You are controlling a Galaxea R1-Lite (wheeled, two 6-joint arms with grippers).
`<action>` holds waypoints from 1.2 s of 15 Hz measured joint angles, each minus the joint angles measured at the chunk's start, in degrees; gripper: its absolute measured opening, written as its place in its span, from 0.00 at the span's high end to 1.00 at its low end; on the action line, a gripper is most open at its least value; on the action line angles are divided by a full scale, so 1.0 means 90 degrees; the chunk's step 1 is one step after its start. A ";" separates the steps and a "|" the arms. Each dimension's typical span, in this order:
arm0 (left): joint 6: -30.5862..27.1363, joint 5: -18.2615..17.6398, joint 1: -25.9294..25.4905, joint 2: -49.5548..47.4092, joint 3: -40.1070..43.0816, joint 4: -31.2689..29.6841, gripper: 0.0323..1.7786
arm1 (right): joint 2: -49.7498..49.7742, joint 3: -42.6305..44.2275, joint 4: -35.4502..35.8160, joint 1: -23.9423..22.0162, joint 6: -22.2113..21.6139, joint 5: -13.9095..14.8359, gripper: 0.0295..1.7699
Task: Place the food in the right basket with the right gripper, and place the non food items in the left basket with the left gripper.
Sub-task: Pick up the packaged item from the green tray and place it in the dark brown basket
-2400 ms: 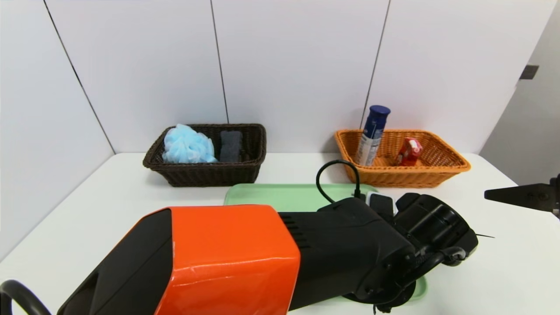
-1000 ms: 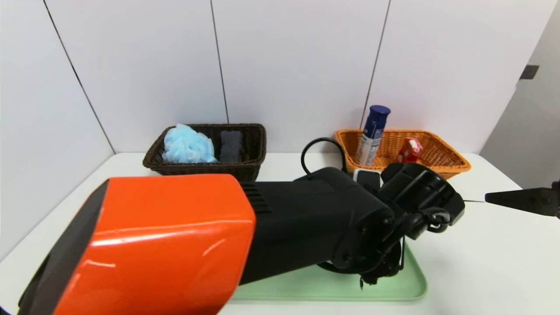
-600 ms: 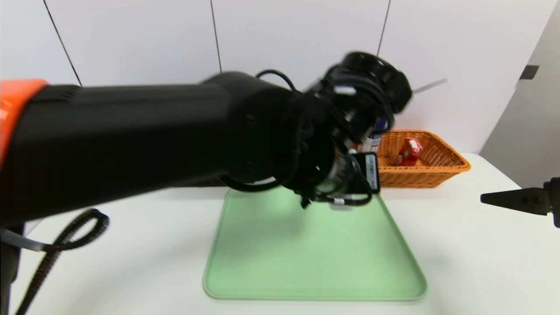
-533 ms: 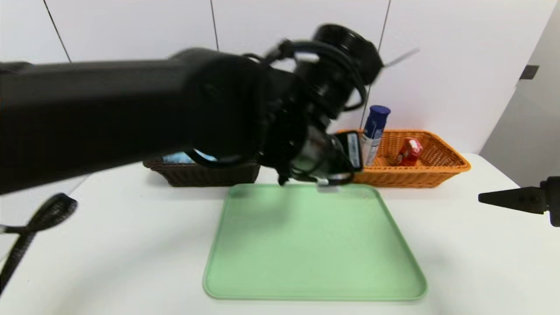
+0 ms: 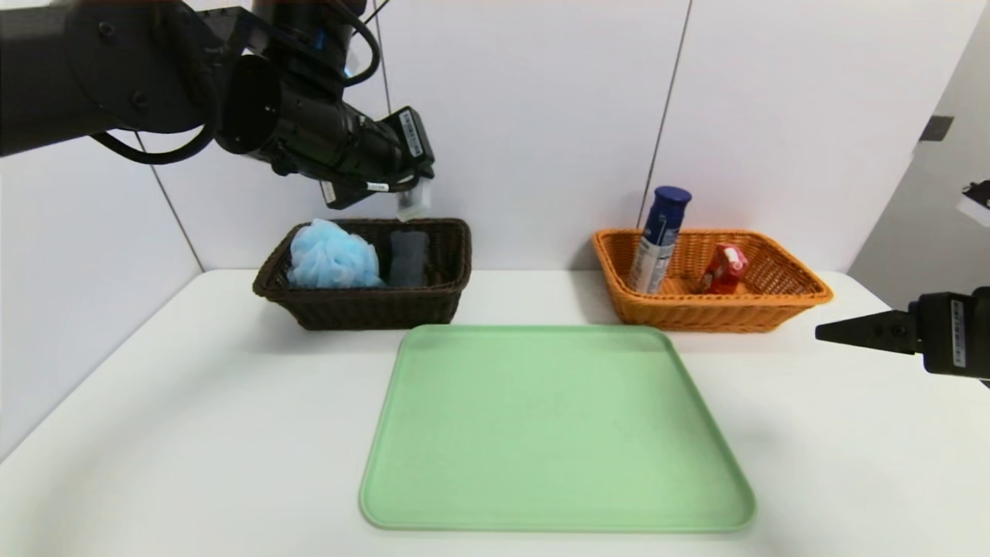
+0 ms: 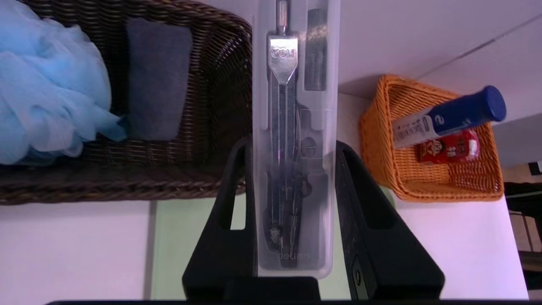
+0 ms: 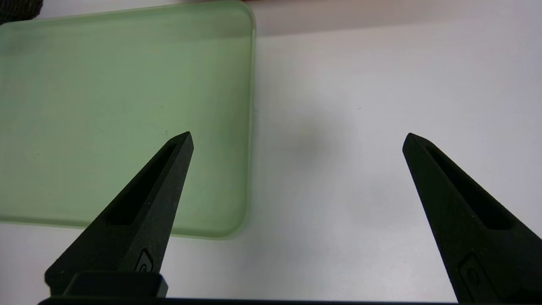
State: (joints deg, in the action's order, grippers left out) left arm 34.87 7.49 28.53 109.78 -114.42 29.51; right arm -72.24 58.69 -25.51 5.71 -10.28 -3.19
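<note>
My left gripper needs to let go of the clear plastic case on the dark grey sponge's edge (image 5: 394, 261) (image 6: 138, 99), beside the blue bath pouf. The case is now held above the dark brown basket.
My left gripper (image 5: 408, 203) hangs above the right part of the dark brown left basket (image 5: 363, 309), shut on a clear plastic case (image 6: 296, 84) with a metal drawing compass inside. In the left wrist view both fingers (image 6: 237, 178) press the case's sides. A blue bath pouf (image 5: 331, 255) and a dark grey sponge (image 5: 407, 257) lie in that basket. The orange right basket (image 5: 719, 316) holds a blue can (image 5: 657, 240) and a red packet (image 5: 723, 268). My right gripper (image 7: 298, 135) stands open and empty over the table, right of the tray.
A bare green tray (image 5: 553, 433) lies in the middle of the white table (image 5: 193, 433). White wall panels close off the back and the left side. Both baskets stand against the back wall.
My left arm has lifted off the tray and swung back and to the left, carrying the case to above the left basket. The right gripper has crept slightly inward.
</note>
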 joint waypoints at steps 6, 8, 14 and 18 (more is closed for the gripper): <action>-0.0398 -0.0223 -0.0508 0.0582 0.0009 -0.0233 0.71 | -0.0313 0.0018 0.1428 -0.0016 0.0190 0.0080 0.03; -0.0485 -0.0236 -0.0585 0.0752 0.0009 -0.0370 0.71 | -0.0389 0.0115 0.1547 0.0012 0.0379 0.0095 0.03; -0.0721 -0.0234 -0.0738 0.1241 0.0009 -0.0428 0.71 | -0.0534 0.0156 0.1559 0.0046 0.0396 0.0095 0.03; -0.0849 -0.0234 -0.0908 0.1536 0.0007 -0.0622 0.71 | -0.0558 0.0146 0.1545 0.0046 0.0383 0.0098 0.03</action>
State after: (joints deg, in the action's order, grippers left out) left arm 27.22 5.38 20.36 123.60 -114.36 23.92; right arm -77.26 60.00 -11.61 6.12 -6.83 -2.32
